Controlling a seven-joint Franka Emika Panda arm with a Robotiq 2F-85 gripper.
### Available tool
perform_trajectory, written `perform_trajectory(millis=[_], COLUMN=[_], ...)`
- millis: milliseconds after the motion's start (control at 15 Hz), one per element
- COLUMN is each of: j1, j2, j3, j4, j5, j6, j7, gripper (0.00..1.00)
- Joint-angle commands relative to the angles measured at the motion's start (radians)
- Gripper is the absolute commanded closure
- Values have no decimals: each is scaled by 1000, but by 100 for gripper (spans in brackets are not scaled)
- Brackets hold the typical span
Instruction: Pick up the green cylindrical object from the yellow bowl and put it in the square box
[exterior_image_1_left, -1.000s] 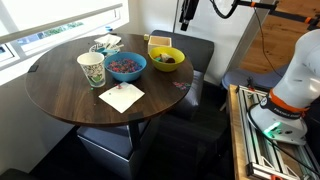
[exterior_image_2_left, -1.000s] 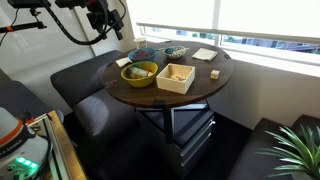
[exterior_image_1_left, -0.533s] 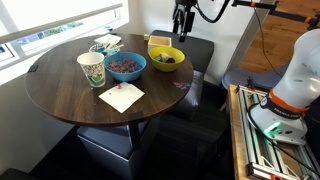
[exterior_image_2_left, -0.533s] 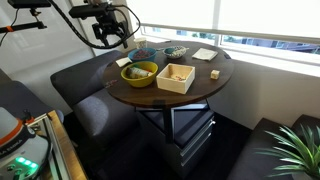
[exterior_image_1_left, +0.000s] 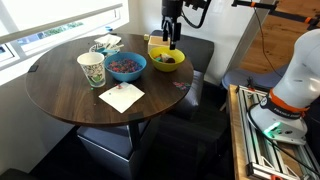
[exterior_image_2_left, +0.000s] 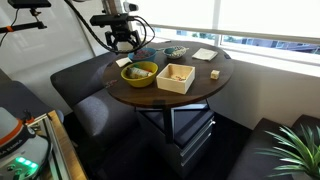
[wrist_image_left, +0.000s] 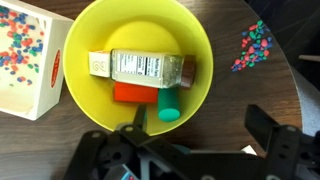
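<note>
My gripper is to close on the green cylindrical object's end (exterior_image_1_left: 156, 57) (wrist_image_left: 169, 113) that points away from the clear labelled bottle in the yellow bowl.
The green cylindrical object (wrist_image_left: 170, 105) lies in the yellow bowl (wrist_image_left: 195, 40), beside a clear labelled bottle (wrist_image_left: 145, 67) and a red-orange piece (wrist_image_left: 135, 93). The bowl also shows in both exterior views (exterior_image_1_left: 166, 59) (exterior_image_2_left: 139, 72). The square box (wrist_image_left: 55, 80) stands right next to the bowl, with coloured specks inside; it shows in both exterior views (exterior_image_2_left: 176, 77) (exterior_image_1_left: 157, 41). My gripper (wrist_image_left: 200, 135) is open and empty, hanging a little above the bowl (exterior_image_1_left: 172, 40) (exterior_image_2_left: 124, 42). The cylinder sits near its left finger.
On the round dark wooden table (exterior_image_1_left: 60, 100) stand a blue bowl with speckled contents (exterior_image_1_left: 125, 65), a paper cup (exterior_image_1_left: 91, 70), a white napkin (exterior_image_1_left: 121, 97) and a white tray-like container (exterior_image_1_left: 107, 44). Loose coloured beads (wrist_image_left: 255, 45) lie beside the yellow bowl. Dark seats surround the table.
My gripper has moved from beyond the table's edge in over the table and down, and now hangs above the yellow bowl. The objects on the table have not moved.
</note>
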Motion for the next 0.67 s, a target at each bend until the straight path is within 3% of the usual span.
perform_trajectory(millis=[0,333,600], j1=[-19,-33,-63], j2=[7,57,86], j3=[12,-9,-6], j4=[-4,-6,0], j5=[0,135,258], j6=[48,136,100], j7=[-13,-324,-495], gripper=[0,0,0])
